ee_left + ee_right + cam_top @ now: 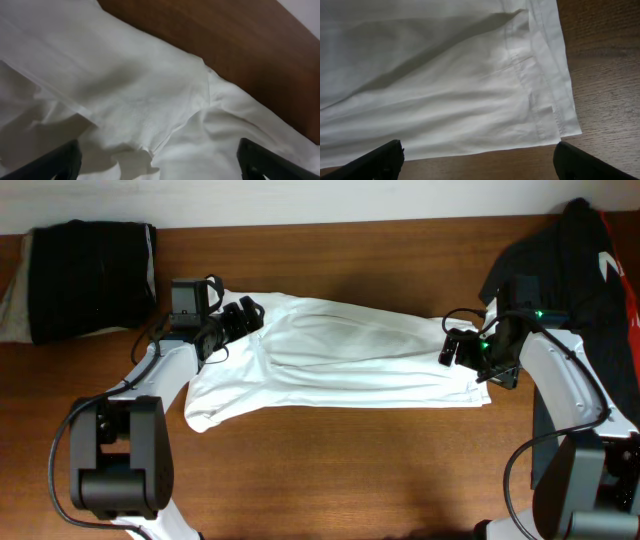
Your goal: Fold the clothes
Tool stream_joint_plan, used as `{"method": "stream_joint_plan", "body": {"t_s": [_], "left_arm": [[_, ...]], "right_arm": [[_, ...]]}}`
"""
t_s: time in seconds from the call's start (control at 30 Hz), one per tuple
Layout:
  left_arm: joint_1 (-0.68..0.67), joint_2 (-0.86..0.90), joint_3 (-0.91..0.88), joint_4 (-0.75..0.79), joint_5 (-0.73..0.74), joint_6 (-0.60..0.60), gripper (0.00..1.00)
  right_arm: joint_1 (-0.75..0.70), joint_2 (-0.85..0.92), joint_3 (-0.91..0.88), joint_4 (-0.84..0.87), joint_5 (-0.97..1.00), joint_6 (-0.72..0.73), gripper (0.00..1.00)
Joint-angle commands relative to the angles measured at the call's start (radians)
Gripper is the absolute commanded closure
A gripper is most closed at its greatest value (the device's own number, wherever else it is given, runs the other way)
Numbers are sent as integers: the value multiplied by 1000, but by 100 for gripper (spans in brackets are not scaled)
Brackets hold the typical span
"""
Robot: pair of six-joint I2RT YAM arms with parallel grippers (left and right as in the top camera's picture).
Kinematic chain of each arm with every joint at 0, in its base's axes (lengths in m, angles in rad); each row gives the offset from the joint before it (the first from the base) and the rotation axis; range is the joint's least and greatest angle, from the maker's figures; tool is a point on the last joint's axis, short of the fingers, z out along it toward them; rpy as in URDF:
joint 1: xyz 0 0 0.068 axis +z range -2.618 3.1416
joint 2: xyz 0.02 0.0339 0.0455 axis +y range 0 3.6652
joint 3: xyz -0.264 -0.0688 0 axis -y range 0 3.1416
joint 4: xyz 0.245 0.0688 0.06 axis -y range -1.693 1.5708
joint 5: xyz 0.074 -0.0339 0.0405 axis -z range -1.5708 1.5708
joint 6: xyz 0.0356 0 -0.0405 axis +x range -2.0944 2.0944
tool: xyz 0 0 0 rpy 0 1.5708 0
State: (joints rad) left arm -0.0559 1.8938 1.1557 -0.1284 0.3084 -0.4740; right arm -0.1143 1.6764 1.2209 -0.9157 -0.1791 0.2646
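Note:
My left gripper is going to close on the far corner (pixel 219 302) of the white T-shirt, at the end where the cloth is wrinkled and bunched up.
The white T-shirt (pixel 340 360) lies folded lengthwise into a long band across the middle of the table. My left gripper (pixel 240 318) is open over its upper left end, where the cloth is creased and bunched (pixel 150 110). My right gripper (pixel 455 348) is open at the shirt's right end, over the stitched hem and its corner (pixel 555 115); nothing is between its fingers. The lettering and green label are hidden.
A folded black and beige bundle (pixel 85 275) lies at the back left. A black garment with red and white marks (pixel 590 270) lies at the back right, beside the right arm. Bare brown table (pixel 340 470) runs along the front.

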Motion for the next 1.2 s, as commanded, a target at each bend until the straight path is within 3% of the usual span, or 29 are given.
{"method": "stream_joint_plan", "body": {"t_s": [0.0, 0.03, 0.07, 0.1, 0.13, 0.17, 0.23, 0.53, 1.17], "left_arm": [[10, -16, 8, -43, 56, 59, 1], [20, -35, 9, -83, 58, 61, 1], [30, -53, 9, -111, 58, 66, 1], [48, -85, 9, -151, 58, 89, 1], [65, -114, 9, -172, 53, 121, 1], [79, -139, 9, -182, 51, 155, 1], [113, -196, 9, -188, 51, 212, 1], [167, -254, 9, -356, 51, 214, 1], [167, -254, 9, -363, 51, 214, 1]], "right_arm": [[3, -8, 17, 7, -9, 2, 1], [3, -8, 17, 9, -9, 2, 0], [3, -8, 17, 15, -8, 2, 10], [3, -7, 17, 22, -8, 2, 12], [3, -5, 17, 27, -9, 2, 11], [3, -2, 17, 34, -8, 2, 1], [3, 16, 17, 44, -9, 3, 1], [3, 99, 14, 60, -9, 6, 1], [3, 99, 14, 60, -9, 6, 1]]}}
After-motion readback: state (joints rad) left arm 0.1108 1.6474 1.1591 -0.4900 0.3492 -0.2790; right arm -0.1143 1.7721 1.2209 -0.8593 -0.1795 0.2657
